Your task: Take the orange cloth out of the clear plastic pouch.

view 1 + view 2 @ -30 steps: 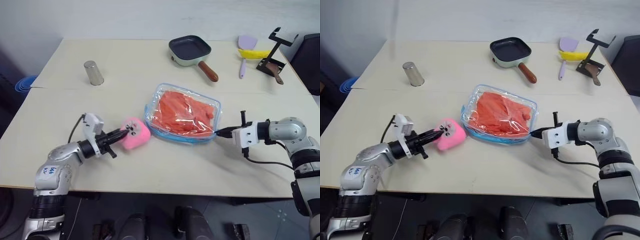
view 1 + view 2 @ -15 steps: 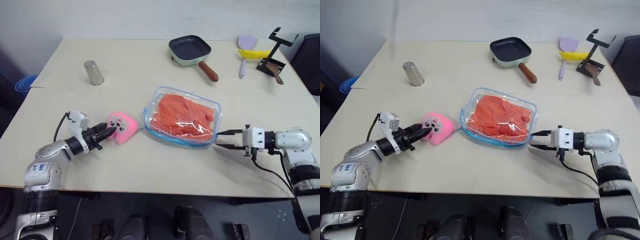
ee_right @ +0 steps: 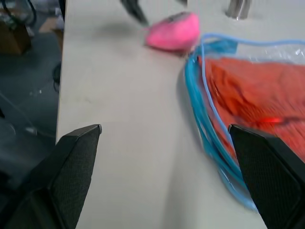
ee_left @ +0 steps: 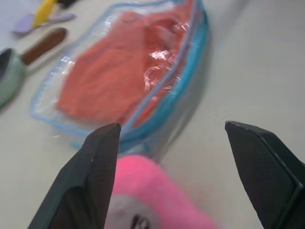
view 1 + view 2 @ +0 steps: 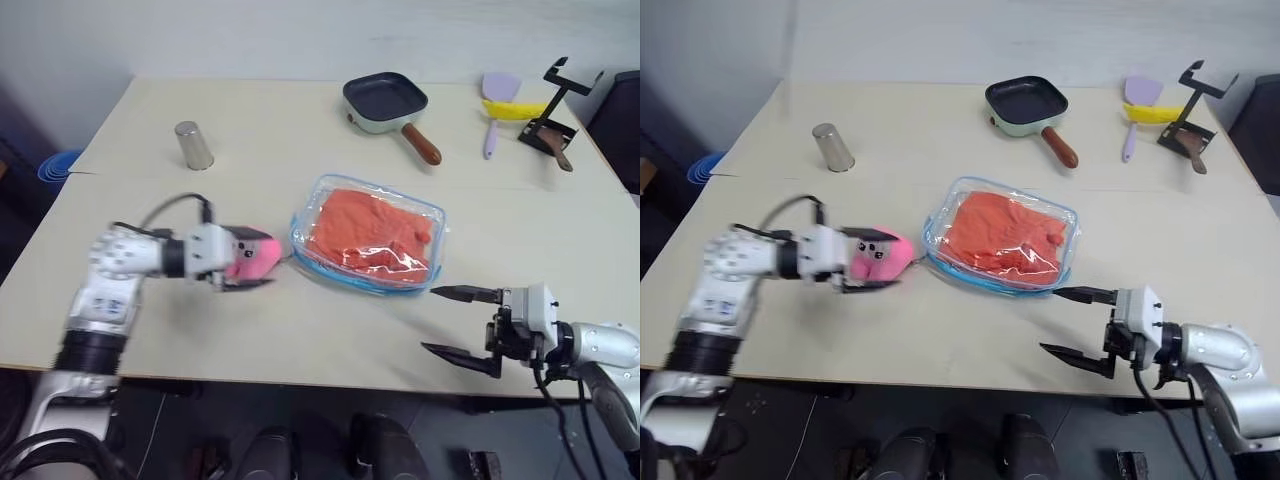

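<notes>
I have my left gripper straddling the pink plush toy beside the pouch, so I need to use it to pinch the pouch's blue edge (image 5: 312,264) and raise it for my right gripper.
The clear plastic pouch (image 5: 368,236) with light-blue trim lies flat mid-table, and the orange cloth (image 5: 372,229) sits inside it. In the left wrist view the pouch (image 4: 128,81) lies just beyond the fingertips. My left gripper (image 5: 262,260) is left of the pouch, open, its black fingers straddling a pink plush toy (image 5: 250,258). My right gripper (image 5: 430,320) hangs near the table's front edge, open wide and apart from the pouch's near right corner. Ahead of the right wrist are the pouch's blue edge (image 3: 209,119) and the toy (image 3: 174,31).
A green frying pan (image 5: 385,100) with a brown handle sits at the back. A metal cup (image 5: 192,145) stands back left. A purple spatula (image 5: 495,95), a yellow tool and a black stand (image 5: 555,110) are back right. Bare tabletop lies in front of the pouch.
Both grippers went from shut to open. The right one let go of the pouch's right corner and pulled back toward the front edge. The left one rolled and shifted right around the pink toy.
</notes>
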Controlling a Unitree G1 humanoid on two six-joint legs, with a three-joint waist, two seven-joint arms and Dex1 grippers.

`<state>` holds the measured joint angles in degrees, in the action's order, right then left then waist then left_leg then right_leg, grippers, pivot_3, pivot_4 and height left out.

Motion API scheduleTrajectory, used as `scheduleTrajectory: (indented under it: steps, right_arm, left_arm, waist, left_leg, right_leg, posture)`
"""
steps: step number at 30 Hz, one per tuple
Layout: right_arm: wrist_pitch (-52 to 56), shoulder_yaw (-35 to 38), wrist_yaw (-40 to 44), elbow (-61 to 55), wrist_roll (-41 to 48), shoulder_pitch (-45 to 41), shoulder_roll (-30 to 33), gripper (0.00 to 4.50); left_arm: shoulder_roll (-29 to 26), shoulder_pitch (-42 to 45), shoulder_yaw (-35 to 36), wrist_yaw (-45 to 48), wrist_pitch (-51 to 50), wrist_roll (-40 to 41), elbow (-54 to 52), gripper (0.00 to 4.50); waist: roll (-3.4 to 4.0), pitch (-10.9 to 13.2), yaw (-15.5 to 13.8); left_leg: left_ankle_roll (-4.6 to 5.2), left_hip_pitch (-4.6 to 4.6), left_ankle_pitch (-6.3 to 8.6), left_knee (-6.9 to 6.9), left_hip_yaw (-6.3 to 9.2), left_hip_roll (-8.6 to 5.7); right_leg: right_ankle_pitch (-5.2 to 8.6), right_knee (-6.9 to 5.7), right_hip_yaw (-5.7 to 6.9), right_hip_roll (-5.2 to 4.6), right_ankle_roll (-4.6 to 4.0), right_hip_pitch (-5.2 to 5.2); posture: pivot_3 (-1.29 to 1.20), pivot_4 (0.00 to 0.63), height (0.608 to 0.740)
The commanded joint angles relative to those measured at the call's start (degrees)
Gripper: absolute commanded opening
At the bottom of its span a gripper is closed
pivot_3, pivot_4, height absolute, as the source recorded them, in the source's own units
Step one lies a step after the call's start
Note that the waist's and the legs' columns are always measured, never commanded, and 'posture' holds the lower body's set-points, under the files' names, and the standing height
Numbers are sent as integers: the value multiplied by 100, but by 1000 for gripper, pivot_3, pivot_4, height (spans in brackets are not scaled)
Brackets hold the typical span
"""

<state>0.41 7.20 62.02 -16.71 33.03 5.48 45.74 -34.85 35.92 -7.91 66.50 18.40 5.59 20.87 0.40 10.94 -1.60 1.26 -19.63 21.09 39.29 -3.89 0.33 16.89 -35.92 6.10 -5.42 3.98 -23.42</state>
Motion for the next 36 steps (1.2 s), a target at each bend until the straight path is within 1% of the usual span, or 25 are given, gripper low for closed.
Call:
scheduleTrajectory:
  steps: [1,4,7,8,9,12,14,15,16,18,19,20,25,27,30,32,33,36]
  right_arm:
    - [97,92,-341,-478,-123,191,-168,4471]
    - [74,136,-439,-596,-276,365,-233,4471]
    - [44,228,-492,-644,-330,525,-249,4471]
    - [27,243,-488,-649,-348,564,-245,4500]
    - [21,255,-493,-651,-359,599,-248,4500]
    - [-34,268,-490,-634,-408,706,-272,4500]
    - [-77,263,-482,-629,-446,766,-286,4500]
    - [-78,265,-484,-633,-454,784,-291,4500]
    - [-80,267,-485,-637,-461,796,-297,4500]
    - [-75,284,-499,-646,-466,836,-311,4500]
    - [-84,287,-501,-649,-479,858,-316,4500]
    - [-90,288,-500,-652,-489,874,-320,4500]
    - [-133,305,-496,-657,-492,962,-335,4500]
    - [-122,323,-512,-649,-470,973,-357,4500]
    - [-64,393,-568,-681,-324,955,-464,4500]
    - [86,429,-601,-800,-152,929,-492,4500]
    - [126,440,-617,-840,-109,921,-500,4500]
    - [52,493,-765,-906,-157,894,-613,4500]
  left_arm:
    - [380,621,-262,-380,754,-533,963,3686]
    - [664,988,-370,-500,1122,-677,1644,3686]
    - [818,1215,-377,-516,1355,-694,2109,3686]
    - [860,1263,-364,-494,1400,-666,2217,3296]
    - [923,1306,-335,-459,1387,-602,2310,3106]
    - [1077,1429,-261,-359,1377,-462,2535,2243]
    - [1132,1498,-241,-366,1387,-457,2652,1582]
    - [1162,1521,-223,-377,1364,-451,2695,1183]
    - [1191,1538,-203,-394,1351,-442,2728,937]
    - [1257,1550,-148,-361,1263,-362,2751,307]
    - [1268,1548,-137,-350,1253,-354,2752,56]
    - [1270,1545,-130,-336,1253,-360,2760,17]
    - [1234,1437,-142,-307,1354,-425,2691,17]
    - [1235,1388,-97,-181,1325,-297,2607,17]
    - [1211,1320,-74,-105,1339,-196,2279,572]
    - [1106,1263,-164,-150,1559,-347,2013,1133]
    - [1069,1245,-193,-186,1637,-413,1936,1485]
    - [904,1244,-297,-583,1888,-869,1945,2434]
  waist:
    - [-14,-2,-7]
    - [-15,-2,-2]
    - [-17,-2,18]
    - [-17,-2,20]
    - [-17,-2,18]
    - [-18,-1,9]
    - [-18,-1,9]
    - [-18,-1,8]
    - [-18,-1,7]
    - [-18,-1,8]
    - [-18,-1,8]
    - [-19,-1,8]
    - [-19,-1,12]
    - [-19,-1,12]
    - [-19,-1,10]
    - [-19,-1,11]
    - [-19,-1,11]
    - [-19,-1,12]
  left_leg:
    - [4,-12,-2,2,1,-2]
    - [16,-58,-4,23,14,-12]
    - [29,-59,1,35,9,-17]
    - [33,-58,1,38,7,-19]
    - [35,-57,0,40,6,-20]
    - [37,-58,-1,50,13,-19]
    - [40,-59,0,54,17,-20]
    - [41,-59,1,55,17,-21]
    - [41,-60,1,56,18,-21]
    - [41,-60,1,57,18,-22]
    - [41,-59,1,57,18,-22]
    - [41,-60,1,57,19,-21]
    - [41,-60,1,59,19,-21]
    - [41,-59,1,59,19,-21]
    - [41,-60,1,61,19,-21]
    - [41,-61,1,62,22,-21]
    - [41,-61,1,63,25,-20]
    - [41,-60,1,65,27,-21]
  right_leg:
    - [-2,-2,2,0,3,-10]
    - [-9,3,16,-2,17,-34]
    - [-15,4,35,-4,26,-31]
    - [-16,3,41,-6,29,-30]
    - [-18,3,43,-7,32,-29]
    - [-19,2,43,-9,34,-24]
    - [-19,2,40,-11,34,-21]
    - [-19,3,39,-11,34,-20]
    - [-19,3,40,-11,35,-20]
    - [-20,3,41,-11,36,-20]
    - [-20,2,41,-11,36,-19]
    - [-20,2,41,-11,36,-19]
    - [-20,1,42,-10,36,-19]
    - [-20,0,41,-10,36,-19]
    - [-20,0,41,-10,36,-19]
    - [-20,0,39,-11,36,-19]
    - [-20,0,36,-12,36,-19]
    - [-20,0,22,-13,36,-15]
  posture:
    - [0,150,740]
    - [0,150,740]
    - [0,150,740]
    - [0,150,740]
    - [0,150,740]
    - [0,150,740]
    - [0,150,740]
    - [0,150,740]
    - [0,150,740]
    - [0,150,740]
    - [0,150,740]
    - [0,150,740]
    - [0,150,740]
    - [0,150,740]
    - [0,150,740]
    - [0,150,740]
    - [0,150,740]
    - [0,150,740]
